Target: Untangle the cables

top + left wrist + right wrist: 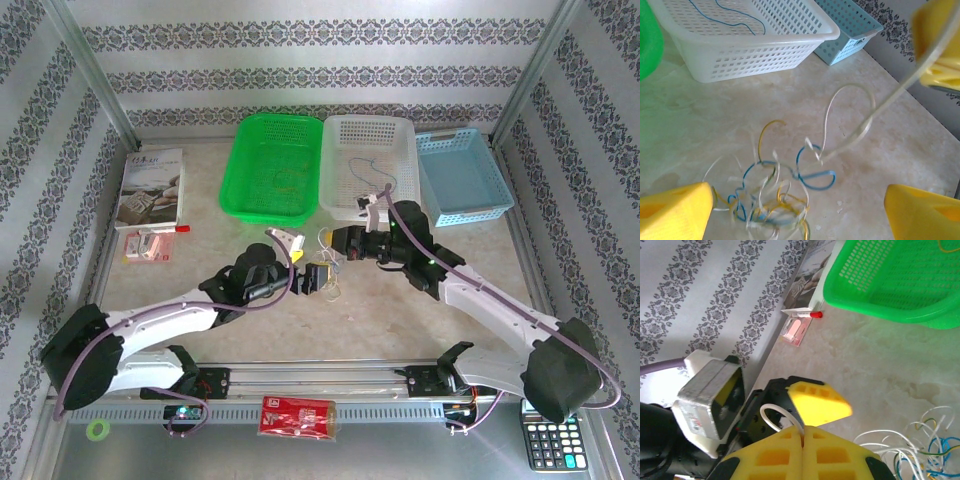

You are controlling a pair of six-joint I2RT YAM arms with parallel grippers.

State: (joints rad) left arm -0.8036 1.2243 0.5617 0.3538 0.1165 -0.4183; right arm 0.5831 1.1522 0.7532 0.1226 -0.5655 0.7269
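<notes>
The raised white cable still enters the tangle, so my left gripper needs to hold the other cables [771, 207] while my right gripper pulls it free.
A tangle of yellow, blue and white cables [771, 196] hangs in the air in front of the two yellow fingers [676, 212] of my left gripper [799, 202], which is open. One white cable [855, 132] rises from the tangle to my right gripper [940, 47] at the upper right. In the right wrist view, my right gripper [802, 431] is shut on that white cable [776, 412], with the tangle [920, 450] at the lower right. From above, the left gripper [322, 277] and right gripper [340, 241] are close together over the cables [335, 262].
Along the back stand a green basket [270, 165], a white basket [365, 160] with a blue cable [735, 17] in it, and a blue basket [462, 175]. A book [150, 185] and a pink packet [145, 245] lie at the left.
</notes>
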